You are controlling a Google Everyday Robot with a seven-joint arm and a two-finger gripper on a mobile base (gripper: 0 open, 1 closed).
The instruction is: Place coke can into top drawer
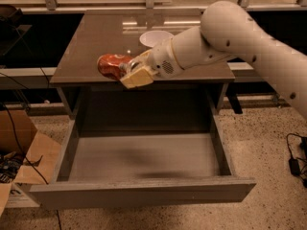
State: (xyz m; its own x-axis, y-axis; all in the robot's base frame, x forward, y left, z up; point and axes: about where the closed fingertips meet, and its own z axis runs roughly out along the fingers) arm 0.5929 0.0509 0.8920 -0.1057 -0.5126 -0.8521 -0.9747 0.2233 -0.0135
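Note:
Next, my gripper releases the coke can near the middle of the top drawer's bottom (123, 148), slightly toward the cardboard boxes.
The coke can (109, 65), red with white lettering, is held on its side in my gripper (130, 71), just above the front edge of the brown cabinet top (91, 37). The gripper's tan fingers (137, 77) are shut on the can's right end. The top drawer (144, 161) is pulled fully open below, a wide shallow grey box with a flat grey front panel (139, 194); nothing lies inside it. My white arm (230, 32) reaches in from the right.
A white bowl (154, 37) sits on the cabinet top behind the gripper. Cardboard boxes (24, 157) and cables lie on the floor at the left. A black cable and plug (293, 162) lie at the right. A railing runs behind the cabinet.

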